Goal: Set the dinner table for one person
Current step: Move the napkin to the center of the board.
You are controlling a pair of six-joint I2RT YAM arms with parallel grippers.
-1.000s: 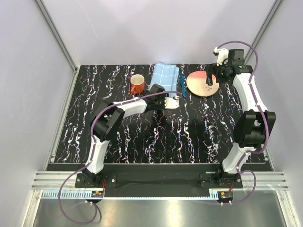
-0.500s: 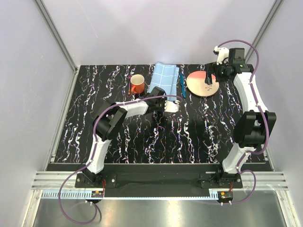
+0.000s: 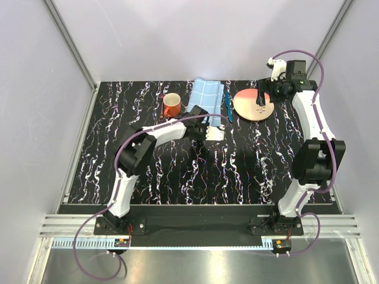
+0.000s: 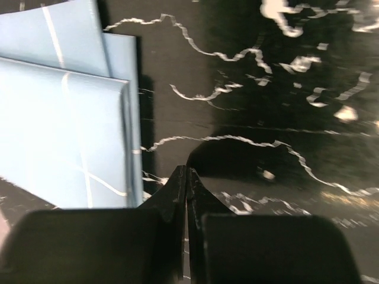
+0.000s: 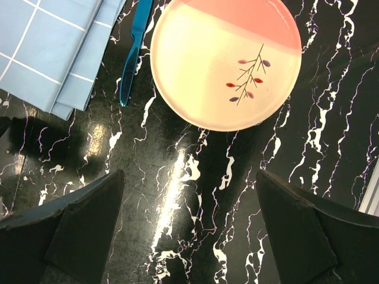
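My left gripper is shut on air beside the cloth; it should open, pinch the cloth's near edge [image 4: 132, 165], then pull it closer.
The dinner table [image 3: 106, 148] is a black top with white marble streaks. At its far side lie an orange mug [image 3: 172, 106], a folded light-blue checked cloth [image 3: 205, 97] [image 4: 59, 118] [image 5: 47, 53], a teal utensil [image 3: 228, 107] [image 5: 135, 50] and a cream-and-pink plate [image 3: 253, 105] [image 5: 225, 62]. My left gripper [image 3: 215, 134] [image 4: 186, 173] is shut, low over the bare table just beside the cloth's near corner, with nothing seen between its jaws. My right gripper [image 3: 261, 98] [image 5: 189, 174] hangs wide open above the plate's near edge.
Grey walls and aluminium rails enclose the table on three sides. The right arm's column [image 3: 317, 157] stands at the table's right side. The left arm [image 3: 148, 139] stretches diagonally across the left middle.
The left gripper's jaws have closed, and it has shifted slightly toward the table's near side, away from the cloth. The right arm and the tableware have stayed put.
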